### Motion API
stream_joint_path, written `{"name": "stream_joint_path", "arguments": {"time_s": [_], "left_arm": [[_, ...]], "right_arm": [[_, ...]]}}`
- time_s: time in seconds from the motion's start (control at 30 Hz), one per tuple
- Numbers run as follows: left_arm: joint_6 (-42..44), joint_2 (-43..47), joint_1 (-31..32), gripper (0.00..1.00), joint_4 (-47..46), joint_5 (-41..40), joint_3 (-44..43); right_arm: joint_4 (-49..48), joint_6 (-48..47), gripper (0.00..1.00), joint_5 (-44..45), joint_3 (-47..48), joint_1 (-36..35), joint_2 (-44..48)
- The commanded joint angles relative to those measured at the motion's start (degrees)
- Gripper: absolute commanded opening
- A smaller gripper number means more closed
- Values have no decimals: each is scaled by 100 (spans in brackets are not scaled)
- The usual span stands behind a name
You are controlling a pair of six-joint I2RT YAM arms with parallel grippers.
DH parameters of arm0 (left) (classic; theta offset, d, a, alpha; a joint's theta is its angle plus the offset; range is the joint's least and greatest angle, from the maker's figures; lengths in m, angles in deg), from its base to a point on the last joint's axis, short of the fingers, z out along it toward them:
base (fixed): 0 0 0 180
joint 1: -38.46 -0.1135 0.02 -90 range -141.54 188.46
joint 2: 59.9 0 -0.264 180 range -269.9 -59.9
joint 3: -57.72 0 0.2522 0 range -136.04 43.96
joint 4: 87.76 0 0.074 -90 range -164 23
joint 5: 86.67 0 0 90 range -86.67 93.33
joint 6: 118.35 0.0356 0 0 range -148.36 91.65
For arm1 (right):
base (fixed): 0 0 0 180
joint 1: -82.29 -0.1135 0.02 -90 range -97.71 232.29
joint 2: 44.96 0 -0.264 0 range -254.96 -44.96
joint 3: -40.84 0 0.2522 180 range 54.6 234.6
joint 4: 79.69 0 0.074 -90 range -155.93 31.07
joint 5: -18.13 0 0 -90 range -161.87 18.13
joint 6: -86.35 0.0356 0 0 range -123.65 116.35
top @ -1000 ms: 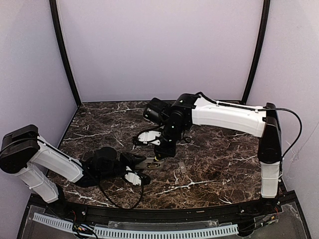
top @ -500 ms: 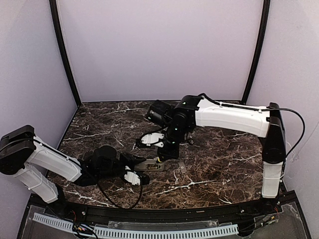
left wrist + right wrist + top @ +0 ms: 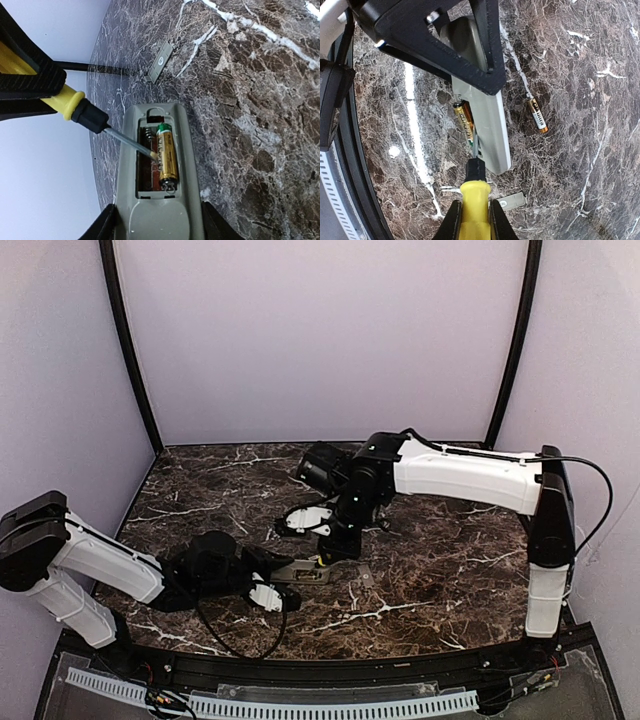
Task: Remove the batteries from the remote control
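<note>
The robot will set the remote control down on the marble table (image 3: 256,563) under the black body of its left gripper.
The grey-beige remote control (image 3: 157,200) is gripped at its near end by my left gripper (image 3: 160,226), battery bay facing sideways, to the table's front, and open. One gold battery (image 3: 167,155) with a green end lies in the bay; the slot beside it is empty. My right gripper (image 3: 474,212) is shut on the yellow-handled screwdriver (image 3: 475,197), and the tip (image 3: 152,154) touches the battery's side. In the right wrist view the remote (image 3: 487,120) shows with that battery (image 3: 464,122) at its edge. A second battery (image 3: 538,115) lies loose on the table beside the remote.
The small flat grey cover (image 3: 160,61) lies on the marble table beyond the remote's far end; it also shows in the right wrist view (image 3: 510,201). In the top view both grippers meet over the remote (image 3: 303,572) at the table's front middle.
My right arm has shifted slightly to the right with the screwdriver, its tip still at the remote. The left arm has barely moved.
</note>
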Motion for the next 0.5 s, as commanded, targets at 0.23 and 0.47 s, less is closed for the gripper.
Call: {"name": "stream_joint_path", "arguments": {"time_s": [0.23,0.47], "left_arm": [[801,-246,11,0,-18,-355,-450],[922,-362,-5,0,8,-469,-530]], "right_arm": [[-43,-161,0,159,118,505,-374],[-36,-255,0,101,539,627,-647]]}}
